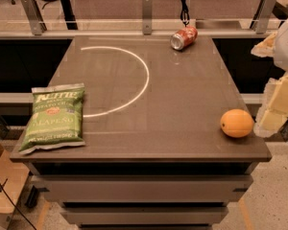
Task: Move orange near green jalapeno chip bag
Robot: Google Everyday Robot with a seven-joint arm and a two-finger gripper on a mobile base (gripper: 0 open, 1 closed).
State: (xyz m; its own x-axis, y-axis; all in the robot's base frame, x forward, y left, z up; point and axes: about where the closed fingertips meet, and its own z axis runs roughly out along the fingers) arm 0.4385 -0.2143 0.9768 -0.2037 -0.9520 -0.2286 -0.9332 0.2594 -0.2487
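Observation:
Next, the gripper closes around the orange's middle (237, 123) near the table's front corner.
The orange (236, 123) sits on the dark table (173, 95) near its front right corner. The green jalapeno chip bag (54, 117) lies flat at the table's front left edge, far from the orange. My gripper (274, 110), cream-coloured, hangs at the right edge of the view, just right of the orange and beside the table's right edge. It holds nothing that I can see. My arm's upper part is cut off by the frame.
A red soda can (184, 37) lies on its side at the table's back right. A white arc (134, 80) is painted on the tabletop. A railing (144, 23) runs behind the table. A wooden box (2, 186) stands on the floor at front left.

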